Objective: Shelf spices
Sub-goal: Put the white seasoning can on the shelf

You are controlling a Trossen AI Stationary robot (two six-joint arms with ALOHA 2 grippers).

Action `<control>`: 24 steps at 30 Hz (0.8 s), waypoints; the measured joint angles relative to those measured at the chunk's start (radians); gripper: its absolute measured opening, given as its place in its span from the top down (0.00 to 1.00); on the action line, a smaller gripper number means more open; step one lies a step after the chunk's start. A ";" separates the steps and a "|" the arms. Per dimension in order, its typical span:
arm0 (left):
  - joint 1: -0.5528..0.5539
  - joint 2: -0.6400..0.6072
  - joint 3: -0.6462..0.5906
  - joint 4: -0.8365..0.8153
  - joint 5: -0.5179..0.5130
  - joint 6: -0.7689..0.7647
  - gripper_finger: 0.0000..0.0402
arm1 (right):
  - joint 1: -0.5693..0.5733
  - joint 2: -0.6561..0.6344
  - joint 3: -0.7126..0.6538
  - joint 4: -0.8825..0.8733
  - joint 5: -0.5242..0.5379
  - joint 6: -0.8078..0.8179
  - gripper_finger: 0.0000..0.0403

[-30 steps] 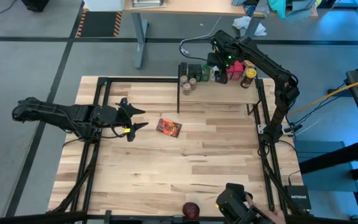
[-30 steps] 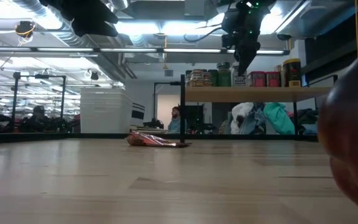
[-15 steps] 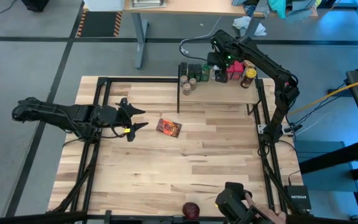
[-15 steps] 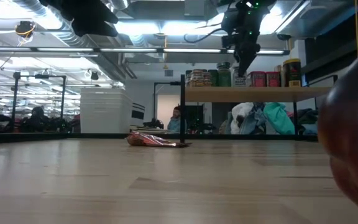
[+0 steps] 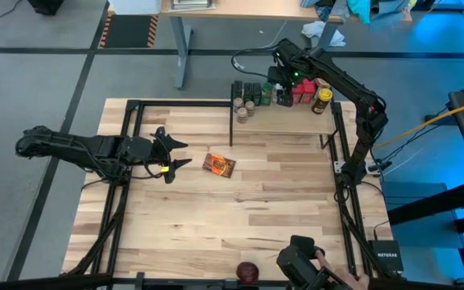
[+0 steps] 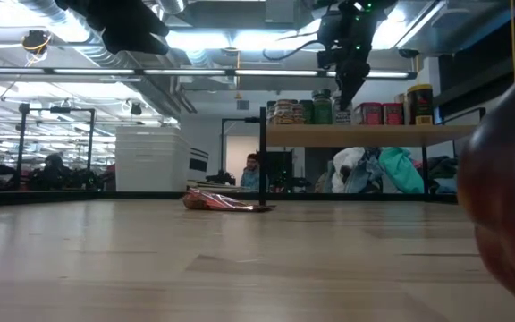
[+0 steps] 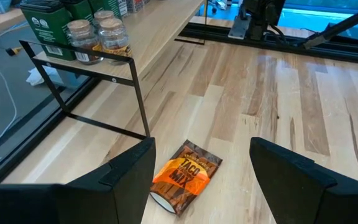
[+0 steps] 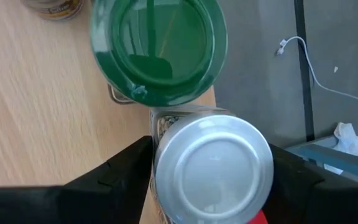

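Note:
The white-capped bottle crowds the green-lidded jar, so the robot's right gripper will open, grab the bottle's cap [image 8: 215,167] from higher up, and move the bottle toward the pink-red boxes.
The shelf [image 5: 284,118] stands at the table's far right and carries the spices: dark green tins [image 5: 252,90], two tan-lidded jars [image 7: 98,37], a green-lidded jar [image 8: 157,50], pink-red boxes [image 5: 303,93] and a dark jar [image 5: 323,98]. My right gripper [image 8: 211,168] points down over the shelf's far edge, shut on a white-capped bottle [image 8: 213,165] beside the green-lidded jar. An orange-red flat packet [image 5: 219,164] lies flat on the table's middle. My left gripper [image 5: 187,153] hangs open above the table, left of the packet. My right gripper pinches the white-capped bottle between its two fingers at the cap's sides [image 8: 160,155], one finger [image 8: 126,177] on each side. The fingers come from above, pointing steeply down. The bottle stands upright; whether its base rests on the shelf I cannot tell.
A dark red round thing [image 5: 248,271] lies at the table's near edge and fills the low view's right side [image 6: 508,206]. A dark device [image 5: 300,262] sits beside it. Black frame posts [image 7: 135,93] hold the shelf above the table. Bare wood lies around the packet.

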 joint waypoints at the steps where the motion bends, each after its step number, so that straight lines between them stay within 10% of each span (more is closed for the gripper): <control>1: 0.000 0.000 0.000 0.000 0.000 0.000 0.36 | 0.000 0.000 0.000 0.000 0.001 0.000 0.38; 13: -0.005 0.000 0.000 -0.005 0.000 0.000 0.36 | 0.007 0.007 -0.001 -0.004 0.054 0.010 0.22; 24: -0.005 0.000 0.000 -0.005 0.000 -0.001 0.36 | 0.007 0.007 -0.001 -0.030 0.136 -0.057 0.28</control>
